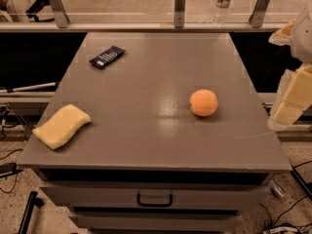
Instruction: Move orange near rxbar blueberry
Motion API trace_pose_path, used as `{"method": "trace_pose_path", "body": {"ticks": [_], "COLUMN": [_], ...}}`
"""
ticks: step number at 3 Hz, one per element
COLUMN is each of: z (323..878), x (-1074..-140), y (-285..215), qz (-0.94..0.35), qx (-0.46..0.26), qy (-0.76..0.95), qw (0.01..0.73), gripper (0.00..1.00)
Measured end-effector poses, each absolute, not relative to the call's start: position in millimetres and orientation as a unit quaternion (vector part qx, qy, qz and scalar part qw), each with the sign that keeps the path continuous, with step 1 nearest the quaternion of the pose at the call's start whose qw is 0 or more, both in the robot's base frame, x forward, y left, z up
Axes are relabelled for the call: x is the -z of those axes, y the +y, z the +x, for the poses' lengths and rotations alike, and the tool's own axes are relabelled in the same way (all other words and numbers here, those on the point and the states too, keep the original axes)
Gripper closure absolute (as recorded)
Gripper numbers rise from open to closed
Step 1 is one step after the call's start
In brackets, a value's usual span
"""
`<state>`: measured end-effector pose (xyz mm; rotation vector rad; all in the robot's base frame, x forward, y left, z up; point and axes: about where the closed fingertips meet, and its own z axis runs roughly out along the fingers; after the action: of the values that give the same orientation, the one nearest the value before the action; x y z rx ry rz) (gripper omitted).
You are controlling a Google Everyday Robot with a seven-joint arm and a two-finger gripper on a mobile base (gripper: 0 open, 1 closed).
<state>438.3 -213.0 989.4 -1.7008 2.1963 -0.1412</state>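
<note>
Next, my gripper closes on the orange's side (211,103) that faces away from the sponge, since the orange should end up near the rxbar blueberry.
The orange (203,103) is round and smooth and rests on the grey table (146,130), right of the middle. The rxbar blueberry (107,56), a flat dark navy bar with white print, lies at the far left of the tabletop. My gripper (290,101) shows at the right edge of the camera view, pale yellow, beyond the table's right side. It is well to the right of the orange, apart from it, and holds nothing that I can see.
A pale yellow wavy-edged sponge (61,126) lies at the table's front left corner. A water bottle (223,3) stands behind the rail at the back. A drawer handle (154,199) is below the front edge. Cables lie on the floor.
</note>
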Motion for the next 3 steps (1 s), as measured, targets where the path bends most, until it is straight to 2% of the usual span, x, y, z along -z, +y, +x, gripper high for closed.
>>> {"method": "trace_pose_path", "body": {"ticks": [2, 3], "z": [450, 469], "x": [-977, -952], "y": [-211, -200], "qz": [-0.601, -0.608], "qx": [0.038, 0.009], "qy": [0.776, 0.769], "qw": [0.189, 0.196], "gripper": [0.00, 0.00]}}
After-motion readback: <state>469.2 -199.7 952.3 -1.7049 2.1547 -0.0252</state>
